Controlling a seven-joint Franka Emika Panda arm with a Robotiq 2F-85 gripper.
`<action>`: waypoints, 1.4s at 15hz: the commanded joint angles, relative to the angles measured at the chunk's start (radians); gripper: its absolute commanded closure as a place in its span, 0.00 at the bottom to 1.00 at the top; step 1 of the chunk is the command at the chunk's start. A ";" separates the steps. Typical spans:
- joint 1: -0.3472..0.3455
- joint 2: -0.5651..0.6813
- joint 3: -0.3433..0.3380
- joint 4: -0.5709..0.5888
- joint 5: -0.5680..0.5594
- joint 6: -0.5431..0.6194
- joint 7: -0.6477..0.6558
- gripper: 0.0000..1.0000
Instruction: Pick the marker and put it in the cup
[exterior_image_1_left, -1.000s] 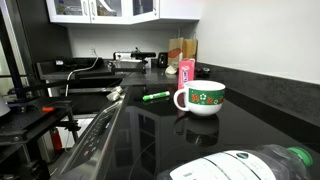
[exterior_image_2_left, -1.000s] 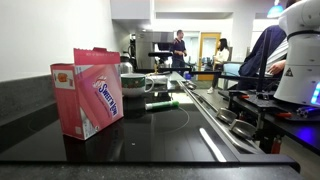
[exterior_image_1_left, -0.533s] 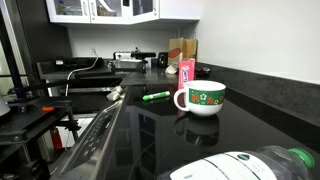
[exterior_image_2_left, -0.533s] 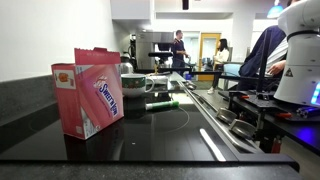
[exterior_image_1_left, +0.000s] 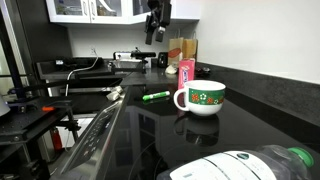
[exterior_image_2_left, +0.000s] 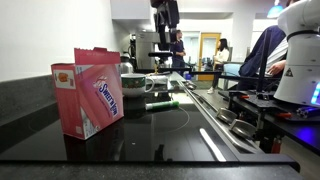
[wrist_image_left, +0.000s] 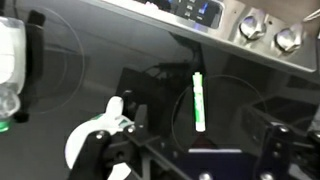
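Next, I move my gripper to the end of the green marker (exterior_image_1_left: 167, 94) (wrist_image_left: 200, 127) that lies farther from the stove knobs and close it there.
The green marker (exterior_image_1_left: 154, 96) lies flat on the black counter, a short way from the white mug with a green band (exterior_image_1_left: 203, 98). Both also show in an exterior view, the marker (exterior_image_2_left: 160, 104) in front of the mug (exterior_image_2_left: 135, 83). My gripper (exterior_image_1_left: 155, 22) hangs high above the counter, near the cabinets, and shows at the top of an exterior view (exterior_image_2_left: 165, 18). In the wrist view the marker (wrist_image_left: 197, 102) lies between my spread fingers (wrist_image_left: 195, 165), far below them, and the mug (wrist_image_left: 92, 138) is at lower left. The gripper is open and empty.
A pink box (exterior_image_1_left: 186, 69) stands behind the mug and is close up in an exterior view (exterior_image_2_left: 88, 92). A white plastic bottle with a green cap (exterior_image_1_left: 250, 165) lies at the counter's near end. Stove knobs (wrist_image_left: 250, 28) line the counter's edge.
My gripper has come down into view at the top of both exterior views; it was out of view before. The marker, mug and box have not moved.
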 joint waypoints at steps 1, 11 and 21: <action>0.012 0.147 0.019 0.136 0.018 0.006 -0.019 0.00; 0.050 0.454 0.016 0.357 -0.003 0.107 0.041 0.00; 0.067 0.520 0.031 0.348 0.032 0.108 0.065 0.00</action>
